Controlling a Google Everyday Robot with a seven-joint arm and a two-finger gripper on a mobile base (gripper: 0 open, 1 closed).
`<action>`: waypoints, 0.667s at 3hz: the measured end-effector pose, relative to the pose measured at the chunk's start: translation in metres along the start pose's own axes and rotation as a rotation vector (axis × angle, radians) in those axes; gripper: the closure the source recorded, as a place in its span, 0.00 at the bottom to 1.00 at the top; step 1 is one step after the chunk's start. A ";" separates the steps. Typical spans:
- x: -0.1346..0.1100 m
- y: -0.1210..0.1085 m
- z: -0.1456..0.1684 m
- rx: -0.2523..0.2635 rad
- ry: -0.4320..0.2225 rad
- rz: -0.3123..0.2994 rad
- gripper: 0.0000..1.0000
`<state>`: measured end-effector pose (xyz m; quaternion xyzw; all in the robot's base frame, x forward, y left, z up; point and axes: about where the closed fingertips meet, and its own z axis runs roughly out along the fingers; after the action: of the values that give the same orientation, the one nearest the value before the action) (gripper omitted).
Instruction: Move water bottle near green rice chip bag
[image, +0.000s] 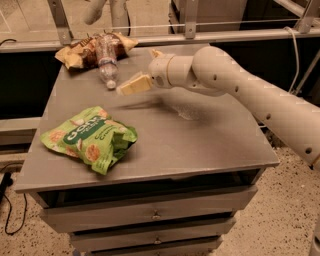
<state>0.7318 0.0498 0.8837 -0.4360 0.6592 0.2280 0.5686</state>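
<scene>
Next, I move my gripper over to the water bottle's cap end (109, 74), away from the brown-and-yellow snack bag, and close it there.
The water bottle (107, 61) lies on its side at the back left of the grey table (200, 135), its white cap pointing to the front and its far end resting on a brown-and-yellow snack bag. The green rice chip bag (90, 138) lies flat at the front left of the table, well apart from the bottle. My gripper (137, 71) hovers above the table just right of the bottle's cap end. It is open and empty, with one cream finger (133, 85) close to the cap.
A brown-and-yellow snack bag (80, 51) lies at the back left corner under the bottle. A metal rail (185, 36) runs behind the table. Drawers (155, 215) sit under the tabletop. My white arm (250, 95) reaches in from the right.
</scene>
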 end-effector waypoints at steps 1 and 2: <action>-0.004 0.007 0.028 0.034 0.029 0.021 0.00; -0.005 0.017 0.051 0.045 0.059 0.038 0.00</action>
<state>0.7455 0.1009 0.8720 -0.4170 0.6888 0.2110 0.5542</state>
